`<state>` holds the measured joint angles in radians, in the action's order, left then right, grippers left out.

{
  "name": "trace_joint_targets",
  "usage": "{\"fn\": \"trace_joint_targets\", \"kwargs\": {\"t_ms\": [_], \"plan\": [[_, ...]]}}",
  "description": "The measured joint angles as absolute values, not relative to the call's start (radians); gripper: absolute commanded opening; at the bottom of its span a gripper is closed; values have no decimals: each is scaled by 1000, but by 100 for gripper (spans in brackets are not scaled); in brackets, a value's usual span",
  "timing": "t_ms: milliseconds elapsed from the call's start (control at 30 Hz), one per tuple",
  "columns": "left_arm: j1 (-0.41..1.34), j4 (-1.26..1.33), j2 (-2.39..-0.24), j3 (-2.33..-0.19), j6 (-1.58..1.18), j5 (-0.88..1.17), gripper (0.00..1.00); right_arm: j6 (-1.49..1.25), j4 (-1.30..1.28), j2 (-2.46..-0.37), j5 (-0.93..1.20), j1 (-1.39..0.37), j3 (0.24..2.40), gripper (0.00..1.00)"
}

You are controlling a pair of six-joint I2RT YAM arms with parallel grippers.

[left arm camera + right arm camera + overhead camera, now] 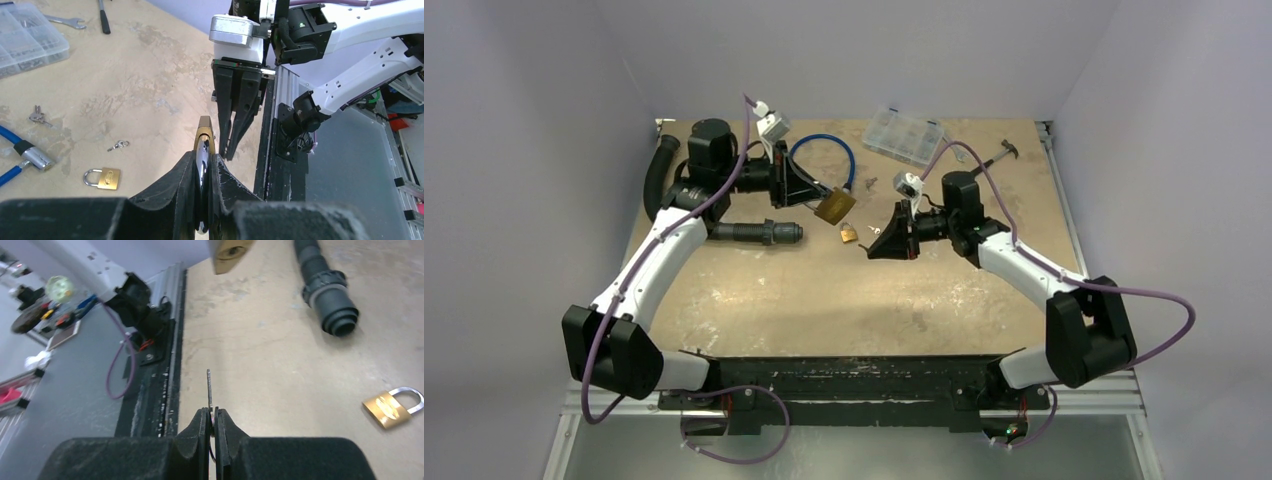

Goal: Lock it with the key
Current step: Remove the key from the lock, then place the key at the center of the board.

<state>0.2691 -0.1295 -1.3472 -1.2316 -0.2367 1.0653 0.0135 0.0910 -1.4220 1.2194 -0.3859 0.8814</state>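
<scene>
I will use my right gripper to lay the thin key down on the bare table (883, 283), between the small brass padlock and the black front edge.
My left gripper (204, 161) is shut on the chrome shackle of a large brass padlock (205, 131), held above the table with its body pointing away. In the top view this padlock (834, 207) hangs at the left gripper's (817, 198) tip. My right gripper (212, 416) is shut on a thin silver key (209, 387) whose blade sticks out forward. In the top view the right gripper (877, 246) sits a short way right of and below the padlock, apart from it. The padlock's underside (230, 250) shows at the top of the right wrist view.
A small brass padlock (849, 234) lies on the table between the grippers. A black pipe (759, 233) lies to the left. A blue cable lock (824, 150), a clear parts box (904, 135), a hammer (1004, 150) and loose keys (36, 115) lie farther back.
</scene>
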Motion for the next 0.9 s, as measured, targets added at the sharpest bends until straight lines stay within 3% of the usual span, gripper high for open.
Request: {"fn": "trace_joint_targets", "kwargs": {"t_ms": [333,600,900], "plan": [[269,-220,-1360,-1229,-133,1033,0,-19,57,-1428,915,-378,782,0],[269,-276,-1360,-1222,-62,1012,0,-55,39,-1621,813,-378,781,0],[269,-316,-1360,-1198,-27,994,0,-115,5,-1695,709,-378,785,0]]}}
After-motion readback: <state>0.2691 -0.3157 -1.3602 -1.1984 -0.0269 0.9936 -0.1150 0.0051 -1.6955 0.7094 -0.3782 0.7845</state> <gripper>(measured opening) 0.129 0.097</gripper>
